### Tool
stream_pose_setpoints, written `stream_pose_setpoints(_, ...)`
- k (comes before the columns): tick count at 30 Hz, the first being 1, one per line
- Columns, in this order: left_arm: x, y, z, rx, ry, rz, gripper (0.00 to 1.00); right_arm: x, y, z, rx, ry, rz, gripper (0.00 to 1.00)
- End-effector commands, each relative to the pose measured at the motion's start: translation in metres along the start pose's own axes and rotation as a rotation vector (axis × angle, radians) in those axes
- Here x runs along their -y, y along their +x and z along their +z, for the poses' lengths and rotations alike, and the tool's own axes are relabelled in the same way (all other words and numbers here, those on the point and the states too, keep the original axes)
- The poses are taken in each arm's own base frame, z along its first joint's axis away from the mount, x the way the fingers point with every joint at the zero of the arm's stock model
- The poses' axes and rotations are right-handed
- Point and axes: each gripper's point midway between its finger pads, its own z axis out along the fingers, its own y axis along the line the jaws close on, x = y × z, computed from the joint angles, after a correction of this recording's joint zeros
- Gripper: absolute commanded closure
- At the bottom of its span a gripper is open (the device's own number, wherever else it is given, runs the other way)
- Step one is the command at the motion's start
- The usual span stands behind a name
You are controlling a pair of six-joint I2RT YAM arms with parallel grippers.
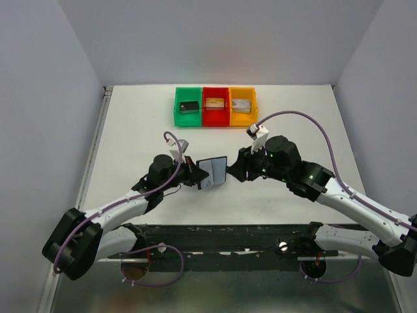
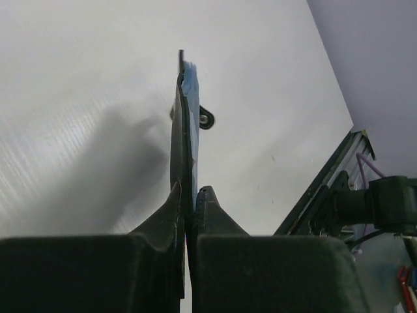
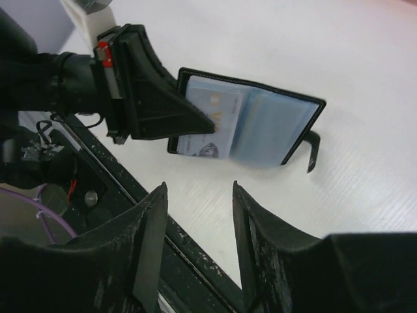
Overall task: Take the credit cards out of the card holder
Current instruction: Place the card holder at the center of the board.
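Note:
The finger of my left gripper lies across the credit card in the raised card holder, so next I lay the holder down flat and hold only its black edge (image 3: 172,144).
The card holder (image 1: 212,172) is a black wallet with blue-grey lining, held open and upright above the table's front middle. My left gripper (image 1: 195,176) is shut on its left edge. The left wrist view shows the card holder (image 2: 185,130) edge-on, pinched between my left gripper's (image 2: 191,195) fingers. In the right wrist view the card holder (image 3: 273,124) faces the camera, and one pale credit card (image 3: 210,122) shows in its slot beside the left gripper (image 3: 195,120). My right gripper (image 3: 199,189) is open and empty, a short way from the holder. From above, the right gripper (image 1: 232,166) is just right of it.
Green (image 1: 187,116), red (image 1: 215,117) and yellow (image 1: 243,117) bins stand in a row at the back, each with a small block inside. The holder's closing strap (image 3: 314,151) hangs loose. The black frame rail (image 3: 195,261) runs along the table's near edge.

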Motion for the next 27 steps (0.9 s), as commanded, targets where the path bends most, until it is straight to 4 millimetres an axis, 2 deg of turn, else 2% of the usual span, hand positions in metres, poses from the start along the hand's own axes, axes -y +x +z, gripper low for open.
stream_pose_setpoints(1, 0.035, -0.043, 0.012, 0.071, 0.242, -0.077, 1.0, -0.016, -0.005, 0.011, 0.05, -0.104, 0.036, 0.49)
stream_pose_setpoints(5, 0.041, -0.039, 0.023, 0.004, 0.398, -0.255, 1.0, -0.011, 0.01, 0.023, 0.024, -0.107, 0.07, 0.52)
stream_pose_setpoints(6, 0.036, -0.031, 0.027, -0.017, 0.405, -0.313, 1.0, -0.01, 0.014, 0.025, 0.018, -0.105, 0.081, 0.53)
stream_pose_setpoints(13, 0.022, -0.019, 0.035, -0.018, 0.495, -0.5, 1.0, 0.006, 0.036, 0.041, -0.026, -0.074, 0.11, 0.55)
stream_pose_setpoints(22, -0.008, -0.004, 0.052, -0.077, 0.326, -0.46, 1.0, 0.033, 0.059, 0.059, -0.079, -0.019, 0.16, 0.58)
stream_pose_setpoints(27, -0.037, 0.011, 0.061, -0.135, 0.144, -0.402, 1.0, 0.045, 0.07, 0.071, -0.117, -0.003, 0.203, 0.58)
